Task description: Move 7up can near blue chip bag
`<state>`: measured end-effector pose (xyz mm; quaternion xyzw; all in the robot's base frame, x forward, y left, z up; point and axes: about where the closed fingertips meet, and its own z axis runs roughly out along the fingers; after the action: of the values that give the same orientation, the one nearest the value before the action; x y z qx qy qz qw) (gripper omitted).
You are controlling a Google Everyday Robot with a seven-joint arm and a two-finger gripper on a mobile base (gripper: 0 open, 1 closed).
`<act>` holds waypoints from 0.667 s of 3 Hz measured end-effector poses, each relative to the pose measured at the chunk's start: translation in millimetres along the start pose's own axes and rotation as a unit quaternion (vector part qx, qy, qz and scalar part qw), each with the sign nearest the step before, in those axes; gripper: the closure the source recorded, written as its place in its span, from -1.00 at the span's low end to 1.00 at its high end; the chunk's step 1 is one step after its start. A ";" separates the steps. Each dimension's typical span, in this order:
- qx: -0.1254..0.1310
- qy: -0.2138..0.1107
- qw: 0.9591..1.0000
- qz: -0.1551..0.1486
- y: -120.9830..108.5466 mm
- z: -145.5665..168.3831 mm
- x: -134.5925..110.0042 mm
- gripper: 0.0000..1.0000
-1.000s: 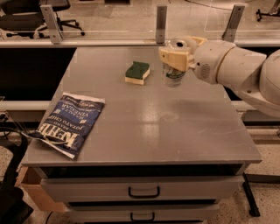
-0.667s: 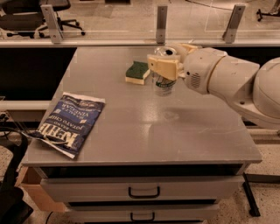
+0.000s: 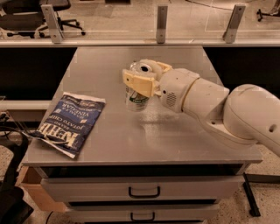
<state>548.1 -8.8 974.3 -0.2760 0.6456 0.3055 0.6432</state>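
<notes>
My gripper needs to let go of the 7up can so that it stands upright on the open grey table point(image 3: 129, 125) beside the middle of the blue chip bag.
The 7up can point(image 3: 136, 99) is silver-white with green markings and is held in the air over the middle of the grey table point(image 3: 183, 140). My gripper point(image 3: 139, 81) is shut on the can's upper part, and the cream fingers point(image 3: 136, 83) wrap its top. The can's base does not touch the table. The blue chip bag point(image 3: 72, 122) lies flat at the table's front left, about a can's height to the left of the can. My white arm point(image 3: 210, 105) reaches in from the right.
Drawers point(image 3: 144, 191) sit under the table's front edge. A rail with metal posts point(image 3: 162, 17) runs behind the table. An office chair point(image 3: 26, 8) stands at the back left. A cardboard box point(image 3: 30, 188) is on the floor at the left.
My gripper has carried the can from the back right of the table toward the front left, closer to the chip bag. The sponge seen earlier is now hidden behind the gripper.
</notes>
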 end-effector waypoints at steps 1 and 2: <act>-0.019 -0.008 1.000 0.019 6.9 8.9 11.5 1.00; -0.030 0.005 0.999 0.032 14.0 12.1 24.6 1.00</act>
<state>545.1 10.4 950.4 -0.2761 0.6477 0.3437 0.6214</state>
